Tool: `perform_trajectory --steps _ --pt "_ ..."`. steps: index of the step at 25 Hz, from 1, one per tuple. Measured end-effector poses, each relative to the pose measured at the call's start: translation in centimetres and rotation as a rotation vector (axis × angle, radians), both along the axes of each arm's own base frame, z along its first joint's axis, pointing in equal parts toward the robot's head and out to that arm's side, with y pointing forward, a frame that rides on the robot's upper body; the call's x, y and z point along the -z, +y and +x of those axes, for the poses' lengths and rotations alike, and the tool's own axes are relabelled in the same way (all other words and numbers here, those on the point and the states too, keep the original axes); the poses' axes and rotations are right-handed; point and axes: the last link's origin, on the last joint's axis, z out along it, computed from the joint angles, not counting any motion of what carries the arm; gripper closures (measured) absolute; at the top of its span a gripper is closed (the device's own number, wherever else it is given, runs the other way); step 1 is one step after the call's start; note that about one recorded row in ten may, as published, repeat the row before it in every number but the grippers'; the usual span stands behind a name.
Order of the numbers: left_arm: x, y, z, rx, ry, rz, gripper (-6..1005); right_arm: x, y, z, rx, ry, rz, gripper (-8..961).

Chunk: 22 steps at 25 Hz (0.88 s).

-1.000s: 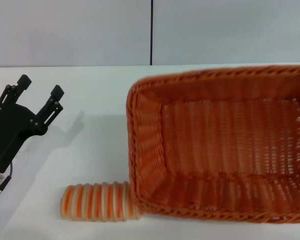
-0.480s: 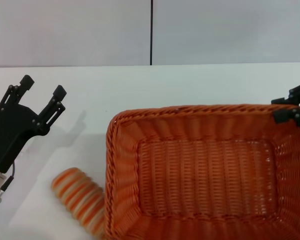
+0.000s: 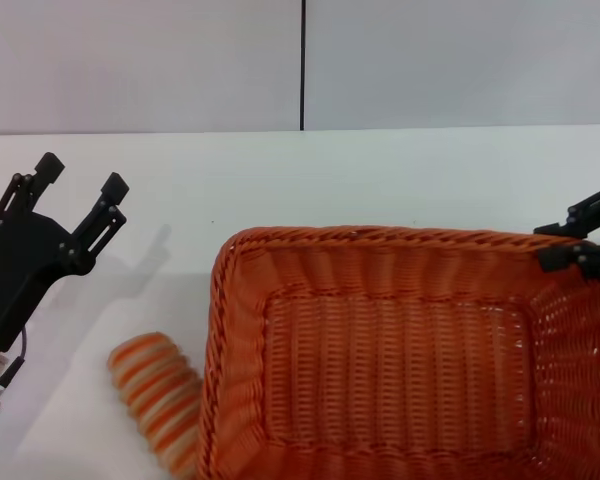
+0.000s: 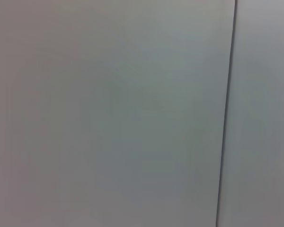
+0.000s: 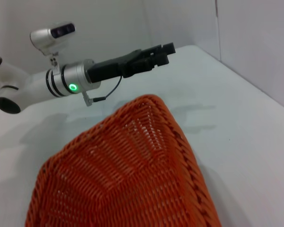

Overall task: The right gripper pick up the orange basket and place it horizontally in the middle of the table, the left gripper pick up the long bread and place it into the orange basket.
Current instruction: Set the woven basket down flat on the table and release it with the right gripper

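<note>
The robot's right gripper should release the orange basket on the table nearer the grey wall (image 3: 382, 275), just beyond the long bread.
The orange basket (image 3: 400, 360) fills the near right of the table (image 3: 330, 180), open side up, its long side running left to right. My right gripper (image 3: 578, 238) is at the basket's far right corner, shut on the braided rim. The long bread (image 3: 155, 398) lies tilted against the basket's left wall, its near end hidden behind the rim. My left gripper (image 3: 80, 175) hovers open at the far left, apart from the bread and holding nothing. The right wrist view shows the basket (image 5: 123, 179) from its end and the left gripper (image 5: 163, 51) beyond it.
A grey wall with a dark vertical seam (image 3: 303, 65) stands behind the table. The left wrist view shows only that wall and seam (image 4: 226, 113). Bare white tabletop lies beyond the basket and between the basket and the left gripper.
The basket swung left and came nearer with the right gripper on its rim. It pushed the bread, which turned from lying crosswise to tilted. The left gripper barely moved.
</note>
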Motion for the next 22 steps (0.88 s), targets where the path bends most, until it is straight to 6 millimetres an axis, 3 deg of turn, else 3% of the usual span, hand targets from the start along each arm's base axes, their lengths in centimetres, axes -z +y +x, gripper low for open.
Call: perform_trajectory --steps 22 --pt "0.3 0.3 0.5 0.016 -0.022 -0.015 186 0.3 1.8 -0.5 -0.076 0.010 0.134 757"
